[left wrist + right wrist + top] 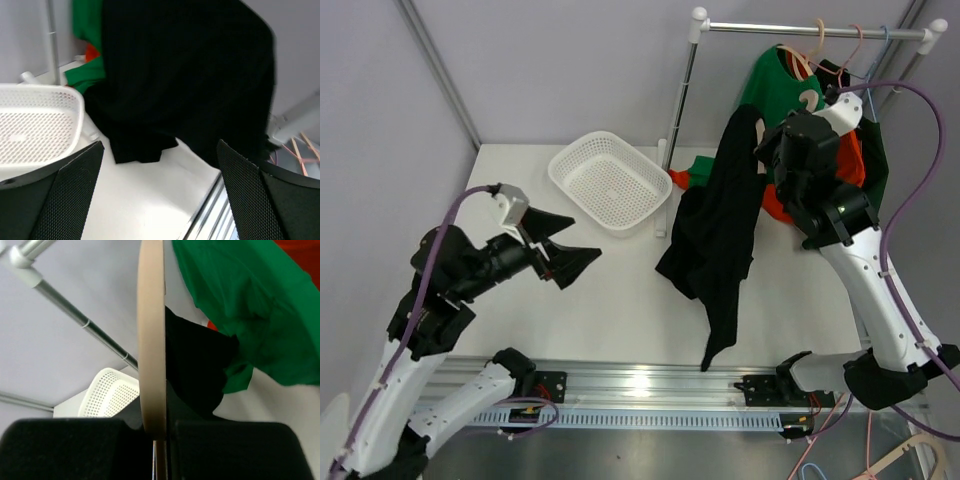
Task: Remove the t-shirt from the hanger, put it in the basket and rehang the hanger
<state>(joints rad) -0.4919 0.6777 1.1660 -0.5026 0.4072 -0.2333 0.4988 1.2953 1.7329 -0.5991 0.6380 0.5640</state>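
The robot's left gripper needs to close on the black t-shirt's side (689, 219) (107, 107) facing the white basket, about halfway down, to hold the cloth while the hanger comes out.
A black t-shirt (720, 230) hangs from a beige hanger (151, 340), and its lower part hangs in the air above the white table. My right gripper (772, 150) is shut on the hanger's lower part (160, 427) at the top of the shirt, just below the clothes rack. The shirt also shows in the right wrist view (195, 365). My left gripper (565, 250) is open and empty above the table's left half, pointing at the shirt (190, 75), well apart from it. In the left wrist view its fingers (65, 190) frame table and part of the shirt.
A white perforated basket (610, 180) stands at the back centre-left. A metal clothes rack (810, 30) with its pole (678, 110) stands at the back right. It carries a green shirt (780, 85), a red garment (850, 160) and more hangers (817, 40).
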